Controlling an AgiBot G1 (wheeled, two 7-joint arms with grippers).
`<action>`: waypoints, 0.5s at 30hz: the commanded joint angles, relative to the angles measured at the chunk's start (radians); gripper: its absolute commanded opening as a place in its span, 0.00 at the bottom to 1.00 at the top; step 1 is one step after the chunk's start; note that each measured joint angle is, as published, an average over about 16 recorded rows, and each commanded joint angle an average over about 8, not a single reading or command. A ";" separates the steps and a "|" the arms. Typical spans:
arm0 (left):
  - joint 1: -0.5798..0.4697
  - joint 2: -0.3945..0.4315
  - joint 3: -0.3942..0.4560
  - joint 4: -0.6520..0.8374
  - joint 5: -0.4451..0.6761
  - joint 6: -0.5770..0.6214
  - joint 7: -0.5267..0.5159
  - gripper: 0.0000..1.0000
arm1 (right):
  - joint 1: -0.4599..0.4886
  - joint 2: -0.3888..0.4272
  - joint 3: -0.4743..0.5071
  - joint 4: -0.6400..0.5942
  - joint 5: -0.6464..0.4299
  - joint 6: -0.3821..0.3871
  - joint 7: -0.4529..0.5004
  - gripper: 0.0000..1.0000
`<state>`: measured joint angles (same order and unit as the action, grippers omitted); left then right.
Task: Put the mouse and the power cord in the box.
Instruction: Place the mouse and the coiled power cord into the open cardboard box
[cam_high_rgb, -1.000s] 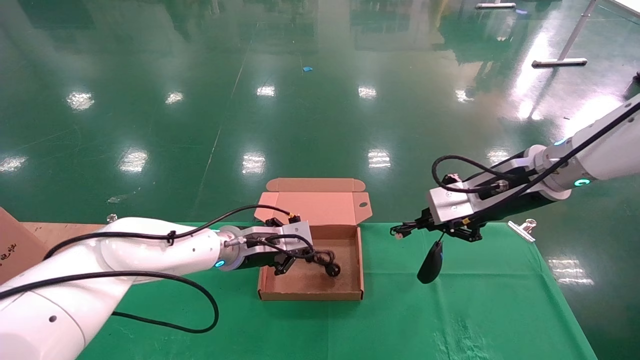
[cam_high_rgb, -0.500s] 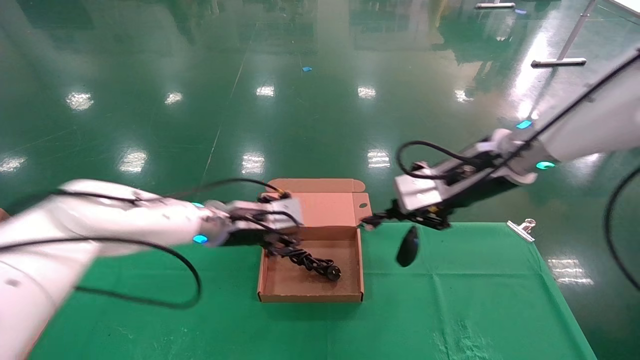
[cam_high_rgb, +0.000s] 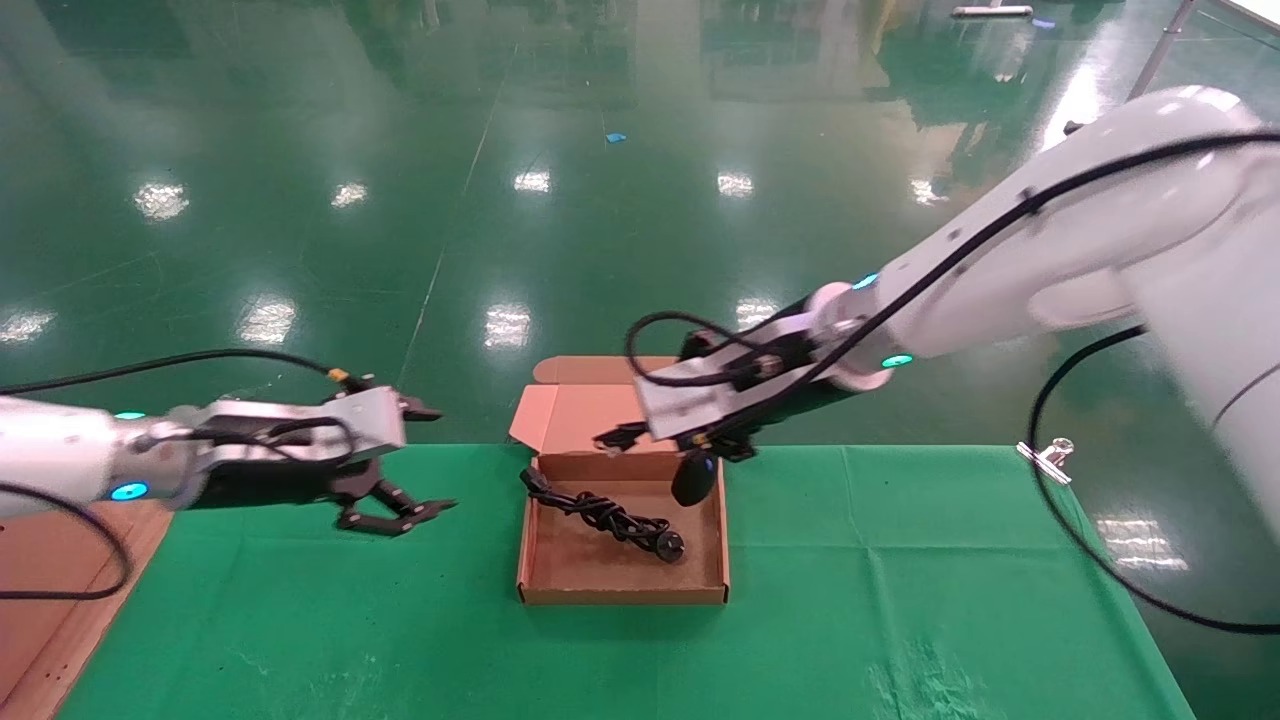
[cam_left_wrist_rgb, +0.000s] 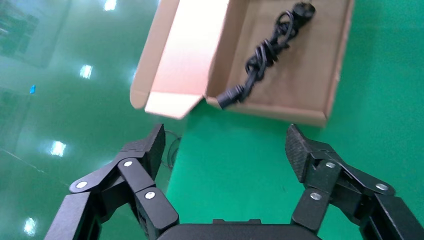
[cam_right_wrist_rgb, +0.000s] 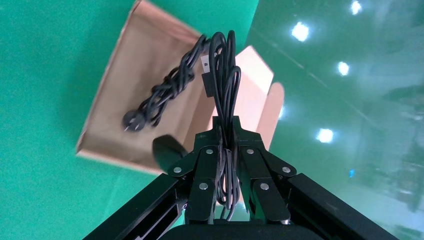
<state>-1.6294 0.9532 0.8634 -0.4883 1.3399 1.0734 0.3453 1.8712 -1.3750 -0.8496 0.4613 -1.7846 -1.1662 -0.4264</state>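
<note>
My right gripper should put the mouse's bundled wire down between the power cord and the box's near side (cam_high_rgb: 626, 578) (cam_right_wrist_rgb: 117, 88). The wire is now held above the box's corner.
The brown box (cam_high_rgb: 622, 592) lies open on the green cloth, lid flap up at the back. Inside it the twisted black power cord (cam_high_rgb: 600, 515) rests, one end draped over the far left wall. My right gripper (cam_high_rgb: 615, 438) hovers above the box's far right corner, shut on the mouse's bundled thin wire (cam_right_wrist_rgb: 225, 75). The black mouse (cam_high_rgb: 694, 478) dangles below it, just over the box's right wall. In the right wrist view the mouse (cam_right_wrist_rgb: 167, 152) hangs beside the gripper (cam_right_wrist_rgb: 226, 127). My left gripper (cam_high_rgb: 440, 458) is open and empty, left of the box (cam_left_wrist_rgb: 300, 75).
A metal binder clip (cam_high_rgb: 1045, 457) lies at the table's far right edge. Brown board (cam_high_rgb: 60, 560) shows beyond the cloth's left edge. The table's far edge runs just behind the box, with shiny green floor beyond.
My left gripper let go of the power cord in the box and drew back to the left. My right gripper carried the dangling mouse leftward to above the box.
</note>
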 joint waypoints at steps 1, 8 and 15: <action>0.010 -0.038 -0.005 -0.023 -0.010 0.022 0.008 1.00 | -0.028 -0.001 -0.034 0.057 0.021 0.033 0.041 0.00; 0.034 -0.113 -0.020 -0.041 -0.017 -0.004 0.014 1.00 | -0.117 -0.001 -0.180 0.138 0.048 0.290 0.093 0.00; 0.054 -0.138 -0.037 -0.020 -0.040 -0.016 0.034 1.00 | -0.182 0.000 -0.294 0.153 0.102 0.446 0.124 0.00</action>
<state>-1.5805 0.8204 0.8290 -0.5080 1.3037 1.0606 0.3792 1.6932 -1.3745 -1.1373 0.6110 -1.6788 -0.7416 -0.3022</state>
